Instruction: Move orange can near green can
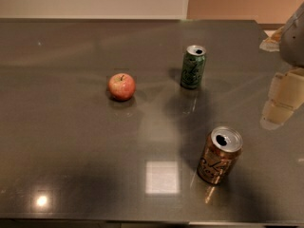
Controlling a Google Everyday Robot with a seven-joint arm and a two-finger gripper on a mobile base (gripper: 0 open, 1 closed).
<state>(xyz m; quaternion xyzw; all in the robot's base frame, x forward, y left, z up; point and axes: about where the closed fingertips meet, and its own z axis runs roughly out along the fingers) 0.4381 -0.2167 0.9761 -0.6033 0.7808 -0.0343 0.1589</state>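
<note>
I will grip the upper half (223, 154) of the orange can, just below its silver top.
The orange can (219, 156) stands upright on the dark table near the front right, its silver top with a tab hole showing. The green can (193, 67) stands upright farther back, a little to the left of the orange one. The two cans are well apart. My gripper (280, 101) hangs at the right edge of the camera view, above the table, to the right of and higher than the orange can, touching neither can. It holds nothing that I can see.
A red apple (121, 86) sits on the table (71, 141) left of the green can. The table's front edge runs along the bottom of the view. A pale wall stands behind the far edge.
</note>
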